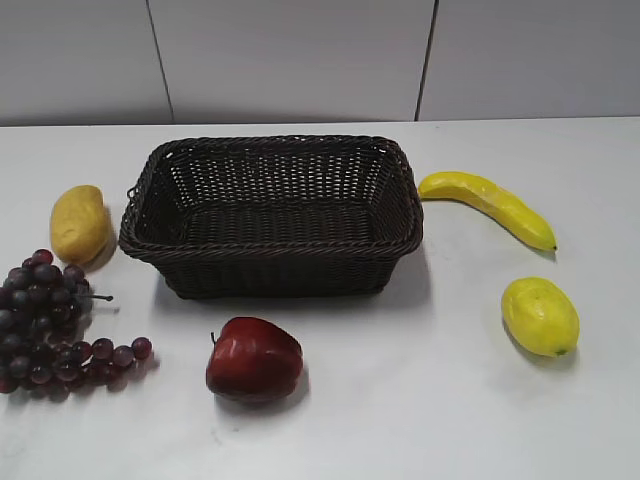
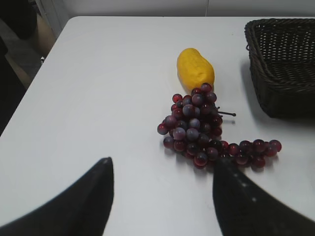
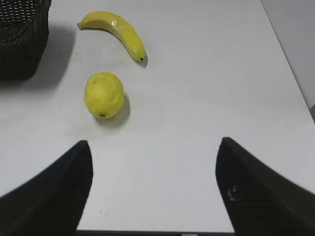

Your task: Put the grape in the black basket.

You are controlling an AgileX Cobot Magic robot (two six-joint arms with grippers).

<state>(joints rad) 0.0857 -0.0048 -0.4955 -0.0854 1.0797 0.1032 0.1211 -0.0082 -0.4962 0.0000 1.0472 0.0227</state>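
Note:
The thick clump (image 1: pixel 24 318) (image 2: pixel 191 132) of the grape will go between my left gripper's fingers, and its thin tail of smaller grapes will stay hanging outside them.
The grape (image 1: pixel 50 325) is a bunch of dark purple-red grapes lying on the white table at the left edge of the exterior view. In the left wrist view the grape (image 2: pixel 197 128) lies just beyond my left gripper (image 2: pixel 162 164), which is open and empty; its right fingertip is close to the bunch's near tail. The black basket (image 1: pixel 272 255) stands in the middle, right of the grape; its corner shows in the left wrist view (image 2: pixel 283 73). My right gripper (image 3: pixel 155 147) is open and empty over bare table near the front edge. Neither gripper shows in the exterior view.
A yellow mango-like fruit (image 1: pixel 78 223) lies behind the grape, left of the basket. A red apple (image 1: pixel 253 358) lies in front of the basket. A banana (image 1: pixel 490 205) and a lemon (image 1: pixel 540 315) lie to the right. The table's left edge (image 2: pixel 29 88) is close.

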